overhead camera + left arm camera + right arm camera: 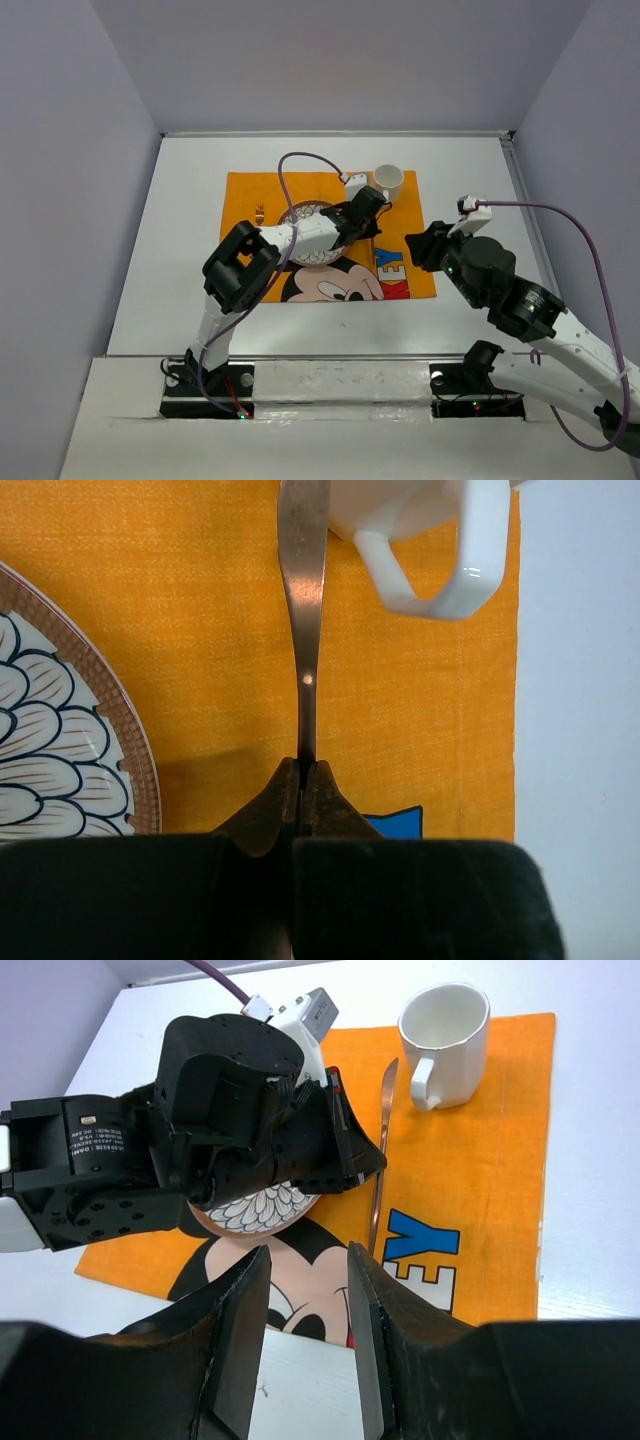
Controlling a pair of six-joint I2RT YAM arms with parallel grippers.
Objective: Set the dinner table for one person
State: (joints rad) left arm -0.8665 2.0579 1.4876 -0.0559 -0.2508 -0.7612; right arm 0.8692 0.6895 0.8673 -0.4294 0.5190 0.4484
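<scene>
I need to use my left gripper to lay the knife down on the orange mat (367,229) (268,750), in the space between the patterned plate and the mug's handle.
My left gripper (372,215) is shut on a slim metal knife (304,600), its jaws closed near the middle (301,770). The knife (382,1140) lies along the orange Mickey Mouse mat (245,200), between the patterned plate (50,740) and the white mug (388,180), tip beside the mug's handle (440,590). I cannot tell whether it touches the mat. The plate (300,212) is partly hidden under the left arm. My right gripper (308,1350) is open and empty over the mat's near right corner. The white dinner table (180,250) carries it all.
A small gold fork (260,213) lies on the mat left of the plate. The mug (445,1025) stands upright at the mat's far right corner. Grey walls enclose the table on three sides. Purple cables arc above both arms.
</scene>
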